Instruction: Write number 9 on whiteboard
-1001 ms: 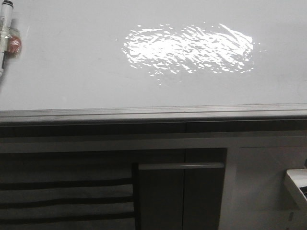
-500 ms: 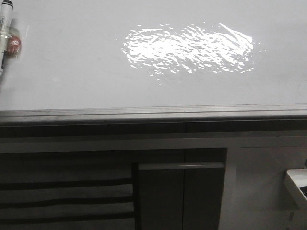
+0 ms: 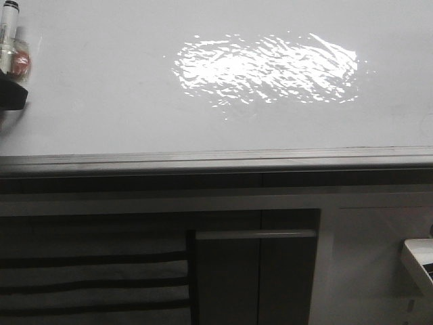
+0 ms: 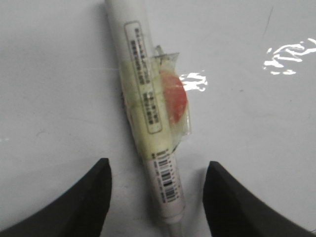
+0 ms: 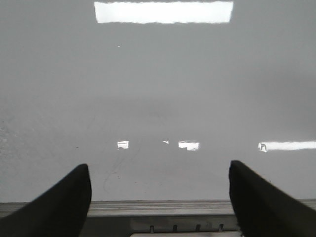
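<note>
My left gripper is at the white marker's near end, so my right gripper will close on the far end [image 3: 9, 20] of the marker, beyond its red patch.
The whiteboard [image 3: 135, 122] lies flat, glossy white, with a bright glare patch [image 3: 264, 68] and a grey metal rim [image 3: 216, 161]. No number 9 shows on it. A white marker [image 3: 8, 27] with tape and a red patch lies on its far left. A dark part of my left gripper [image 3: 12, 95] covers the marker's near end. In the left wrist view my left gripper [image 4: 158, 165] is open, its fingers either side of the marker [image 4: 143, 98] without touching it. My right gripper [image 5: 159, 168] is open and empty above the board [image 5: 158, 89] near its rim [image 5: 158, 207].
Grey floor and metal frame bars show below the board's near rim. A slatted dark panel [image 3: 88, 277] is at lower left. A white object [image 3: 419, 261] shows at the lower right edge. A faint thin smudge line [image 5: 109, 173] marks the board.
A dark part of my left gripper has come into the front view at the left edge and now hides the marker's near end. The marker and board have not moved.
</note>
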Tool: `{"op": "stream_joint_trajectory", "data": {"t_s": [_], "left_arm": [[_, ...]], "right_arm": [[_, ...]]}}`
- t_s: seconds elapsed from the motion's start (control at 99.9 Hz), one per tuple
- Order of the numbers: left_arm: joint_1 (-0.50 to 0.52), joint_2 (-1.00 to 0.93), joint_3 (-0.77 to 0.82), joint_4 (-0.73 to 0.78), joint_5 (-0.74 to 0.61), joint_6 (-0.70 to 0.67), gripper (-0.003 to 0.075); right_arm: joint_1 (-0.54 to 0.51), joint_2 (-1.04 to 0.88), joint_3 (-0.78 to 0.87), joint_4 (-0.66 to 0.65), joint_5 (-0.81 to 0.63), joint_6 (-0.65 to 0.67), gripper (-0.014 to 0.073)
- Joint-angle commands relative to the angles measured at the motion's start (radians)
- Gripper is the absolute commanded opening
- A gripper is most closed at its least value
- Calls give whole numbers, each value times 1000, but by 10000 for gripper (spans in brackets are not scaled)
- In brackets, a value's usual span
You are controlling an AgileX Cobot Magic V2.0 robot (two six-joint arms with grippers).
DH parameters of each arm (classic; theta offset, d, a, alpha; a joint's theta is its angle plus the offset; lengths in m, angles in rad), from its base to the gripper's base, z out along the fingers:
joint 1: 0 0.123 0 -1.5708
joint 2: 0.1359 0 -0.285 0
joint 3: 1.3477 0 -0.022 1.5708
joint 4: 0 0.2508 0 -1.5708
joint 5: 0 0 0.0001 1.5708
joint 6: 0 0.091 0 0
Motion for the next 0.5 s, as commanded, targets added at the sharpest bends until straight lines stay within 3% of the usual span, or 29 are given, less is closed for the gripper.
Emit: {"op": "stream_joint_trajectory", "data": {"t_s": [0.0, 0.2, 0.49], "left_arm": [[-7, -2, -30, 0, -65, -1, 278], [-7, -3, -30, 0, -65, -1, 125], [-7, -33, -30, 0, -45, -1, 16]], "right_arm": [[2, 14, -26, -14, -77, -7, 511], [2, 14, -26, -14, -77, -7, 511], [2, 14, -26, -14, -97, -7, 511]]}}
